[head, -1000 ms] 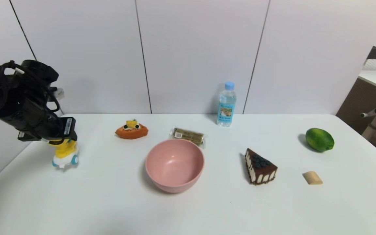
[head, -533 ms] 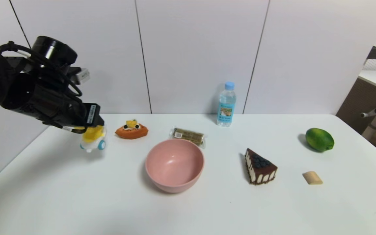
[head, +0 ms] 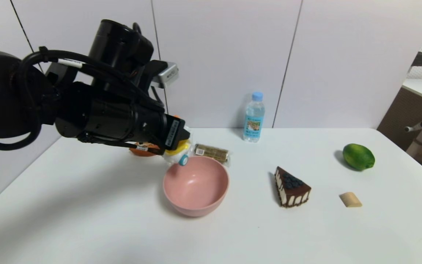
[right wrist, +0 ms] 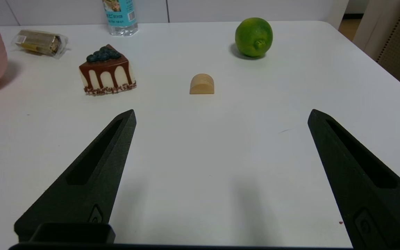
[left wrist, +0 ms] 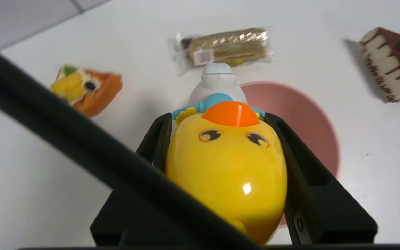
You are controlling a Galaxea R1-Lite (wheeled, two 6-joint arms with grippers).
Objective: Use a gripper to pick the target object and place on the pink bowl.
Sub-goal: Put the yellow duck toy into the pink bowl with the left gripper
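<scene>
My left gripper needs to let go of the yellow duck toy upright on the inside bottom of the pink bowl (head: 196,198) (left wrist: 271,160).
The yellow duck toy (left wrist: 226,166) with its white base and blue wheels hangs in the air, clamped by its head between the black jaws of my left gripper (left wrist: 217,119). In the head view the duck (head: 179,153) and the left gripper (head: 177,145) hover just above the far left rim of the pink bowl (head: 196,185). In the left wrist view the pink bowl (left wrist: 300,121) lies below and behind the duck. My right gripper (right wrist: 221,116) stands open over bare table, out of the head view.
An orange boat-shaped pastry toy (left wrist: 85,86) lies left of the bowl, a wrapped snack bar (head: 211,152) behind it. A water bottle (head: 254,117) stands at the back. A cake slice (head: 291,187), a tan block (head: 350,200) and a green fruit (head: 358,156) lie to the right.
My left gripper has carried the duck up off the table at the left and rightward, past the orange pastry toy, to the bowl's far left rim.
</scene>
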